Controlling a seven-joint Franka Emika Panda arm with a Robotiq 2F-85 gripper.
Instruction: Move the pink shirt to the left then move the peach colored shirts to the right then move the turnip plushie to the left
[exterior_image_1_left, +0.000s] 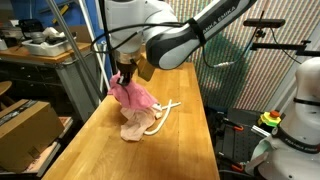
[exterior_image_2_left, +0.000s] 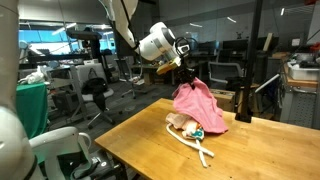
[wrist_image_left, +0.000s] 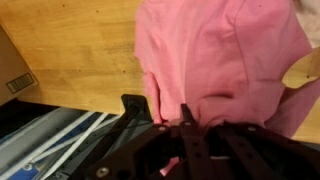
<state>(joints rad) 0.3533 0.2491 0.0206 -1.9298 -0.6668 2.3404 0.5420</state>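
The robot's gripper needs to release the pink shirt on the far end of the wooden table (exterior_image_1_left: 162, 73), well beyond the peach colored shirts. The pink shirt now hangs lifted above the table.
My gripper (exterior_image_1_left: 126, 76) is shut on the pink shirt (exterior_image_1_left: 132, 95) and holds it lifted above the wooden table (exterior_image_1_left: 100, 145); the shirt hangs down from the jaws (exterior_image_2_left: 187, 72) in both exterior views (exterior_image_2_left: 198, 108). In the wrist view the pink shirt (wrist_image_left: 220, 55) fills most of the picture, pinched between the black fingers (wrist_image_left: 175, 118). The peach colored shirt lies crumpled on the table under the hanging shirt, also seen in an exterior view (exterior_image_2_left: 182, 122). A white strap (exterior_image_1_left: 163, 115) trails from the pile. A small teal bit (exterior_image_2_left: 198, 133) shows at the pile; the turnip plushie is otherwise hidden.
A cardboard box (exterior_image_1_left: 22, 130) stands beside the table's edge, also in the wrist view (wrist_image_left: 12, 60). A desk with clutter (exterior_image_1_left: 40, 45) is behind. Office chairs (exterior_image_2_left: 95, 95) and black stands (exterior_image_2_left: 262, 60) surround the table. A white robot base (exterior_image_1_left: 295, 110) stands off to one side.
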